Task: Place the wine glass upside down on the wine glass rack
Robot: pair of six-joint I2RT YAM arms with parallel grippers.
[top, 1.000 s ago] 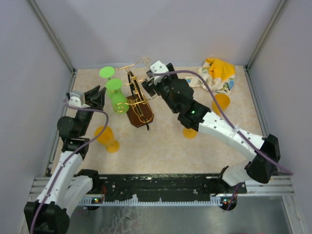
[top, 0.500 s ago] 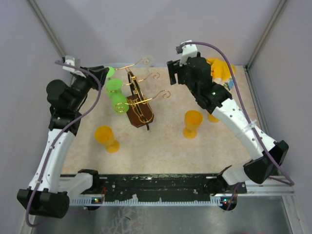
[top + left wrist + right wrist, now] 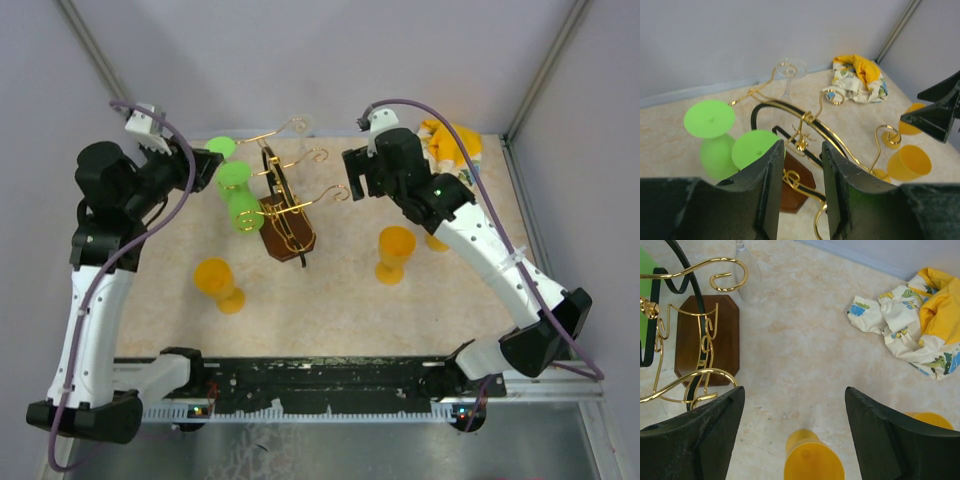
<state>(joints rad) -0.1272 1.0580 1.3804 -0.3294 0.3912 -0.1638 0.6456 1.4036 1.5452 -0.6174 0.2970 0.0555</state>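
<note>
The front yellow goblet's rim point(image 3: 230, 273) is next for my left gripper, which should go there and close on it on the side toward the wine glass rack.
The wine glass rack point(image 3: 287, 228), gold wire on a brown base, stands left of centre. A clear wine glass point(image 3: 789, 70) hangs upside down from its far arm point(image 3: 296, 126). Two green goblets point(image 3: 709, 118) point(image 3: 754, 148) hang upside down on its left side. My left gripper point(image 3: 205, 165) hovers high by those goblets, open a little with nothing between its fingers point(image 3: 802, 147). Right of the rack, my right gripper point(image 3: 352, 177) stands wide open and empty above an upright yellow goblet point(image 3: 812, 460).
A yellow goblet point(image 3: 218, 282) stands at the front left, and another point(image 3: 393, 252) right of the rack. One more point(image 3: 912, 125) sits partly behind the right arm. A crumpled yellow-and-white cloth point(image 3: 450, 150) lies in the back right corner. Walls close three sides.
My right gripper has pulled back from the rack's far arms to the right. The left arm has lifted and shifted a little toward the back, its jaws widening slightly.
</note>
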